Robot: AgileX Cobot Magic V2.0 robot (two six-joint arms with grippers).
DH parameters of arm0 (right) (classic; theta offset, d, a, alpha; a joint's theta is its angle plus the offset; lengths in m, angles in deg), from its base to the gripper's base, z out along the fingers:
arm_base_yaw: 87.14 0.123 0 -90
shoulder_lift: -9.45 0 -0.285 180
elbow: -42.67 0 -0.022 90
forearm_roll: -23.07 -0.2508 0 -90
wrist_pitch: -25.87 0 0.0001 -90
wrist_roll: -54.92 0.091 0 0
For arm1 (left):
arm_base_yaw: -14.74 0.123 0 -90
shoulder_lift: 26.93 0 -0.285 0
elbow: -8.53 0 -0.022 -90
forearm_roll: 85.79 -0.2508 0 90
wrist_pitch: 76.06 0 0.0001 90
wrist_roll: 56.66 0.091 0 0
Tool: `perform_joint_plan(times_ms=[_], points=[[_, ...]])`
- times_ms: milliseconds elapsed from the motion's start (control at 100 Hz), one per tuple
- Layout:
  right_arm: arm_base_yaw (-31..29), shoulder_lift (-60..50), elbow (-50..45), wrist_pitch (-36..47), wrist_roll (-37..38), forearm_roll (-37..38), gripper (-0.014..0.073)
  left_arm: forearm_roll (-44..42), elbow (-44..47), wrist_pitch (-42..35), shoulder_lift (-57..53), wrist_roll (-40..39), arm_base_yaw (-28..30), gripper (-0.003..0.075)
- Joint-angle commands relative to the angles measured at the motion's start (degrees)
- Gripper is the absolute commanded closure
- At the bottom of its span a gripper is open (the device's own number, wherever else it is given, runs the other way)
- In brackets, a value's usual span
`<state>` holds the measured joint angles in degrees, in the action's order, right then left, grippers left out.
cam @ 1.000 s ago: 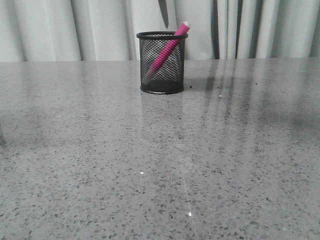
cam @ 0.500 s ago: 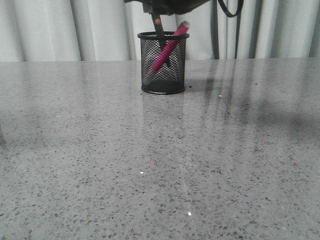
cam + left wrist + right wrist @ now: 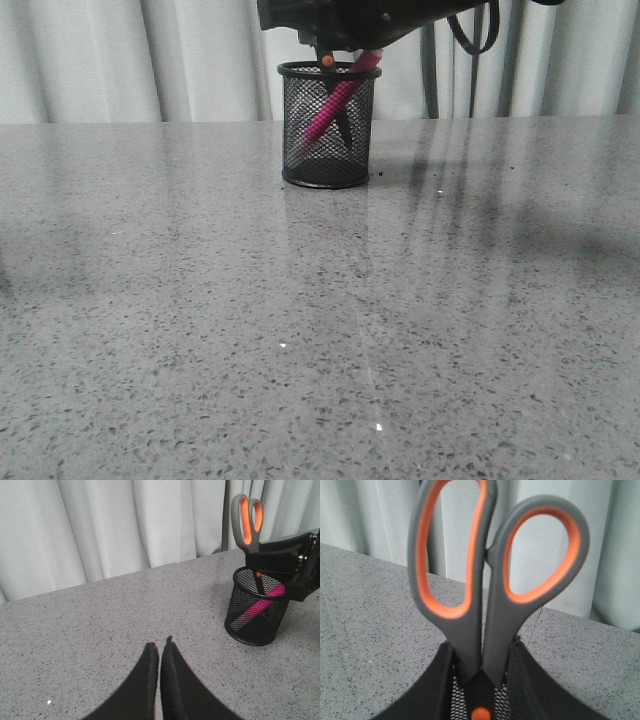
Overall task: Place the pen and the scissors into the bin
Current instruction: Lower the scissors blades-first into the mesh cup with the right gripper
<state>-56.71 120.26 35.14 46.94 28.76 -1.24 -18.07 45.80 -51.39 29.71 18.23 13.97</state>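
I will release the scissors from my right gripper inside the black mesh bin (image 3: pixel 303 92) (image 3: pixel 479 709) next to the pink pen, with the scissors' handles above the bin's rim. The scissors now stand upright, blades inside the bin.
The black mesh bin (image 3: pixel 300 110) stands at the far middle of the table. The pink pen (image 3: pixel 330 103) leans inside it, its cap over the rim. My right gripper (image 3: pixel 330 40) hangs right above the bin, shut on the scissors (image 3: pixel 485 580) just below the handles. The scissors stand upright, with the orange pivot dot (image 3: pixel 327 61) at rim height and the blades down inside the bin. The left wrist view shows the same bin (image 3: pixel 252 625), scissors (image 3: pixel 247 522) and pen (image 3: pixel 260 607). My left gripper (image 3: pixel 160 647) is shut and empty over bare table, well away from the bin.
The grey speckled tabletop (image 3: pixel 320 330) stretches from the bin to the near edge. Pale curtains (image 3: pixel 150 60) hang behind the far edge. A dark cable (image 3: pixel 480 30) hangs by the right arm.
My right gripper has come down into view from above with the scissors. The blades have gone deeper into the bin over the last half second. The pen has stayed put.
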Motion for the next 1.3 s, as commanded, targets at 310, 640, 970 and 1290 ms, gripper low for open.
perform_joint_plan(times_ms=[310,640,970,1290], points=[[1.6,-4.9,0.9,7.8,-0.2,0.4,0.0592,2.4,-1.6,-1.4,-0.6,-0.6,0.1,0.0739],[2.9,-5.0,0.9,2.8,-0.2,0.4,0.0592,2.4,-1.6,-1.4,-0.6,-0.6,0.1,0.0739],[2.8,-5.0,-1.9,3.3,-0.2,0.4,0.0592,2.4,-1.6,-1.3,-0.6,-0.6,0.1,0.0739],[2.8,-5.0,-1.9,3.9,-0.2,0.4,0.0587,2.4,-1.6,-1.1,-0.6,-0.6,0.1,0.0739]])
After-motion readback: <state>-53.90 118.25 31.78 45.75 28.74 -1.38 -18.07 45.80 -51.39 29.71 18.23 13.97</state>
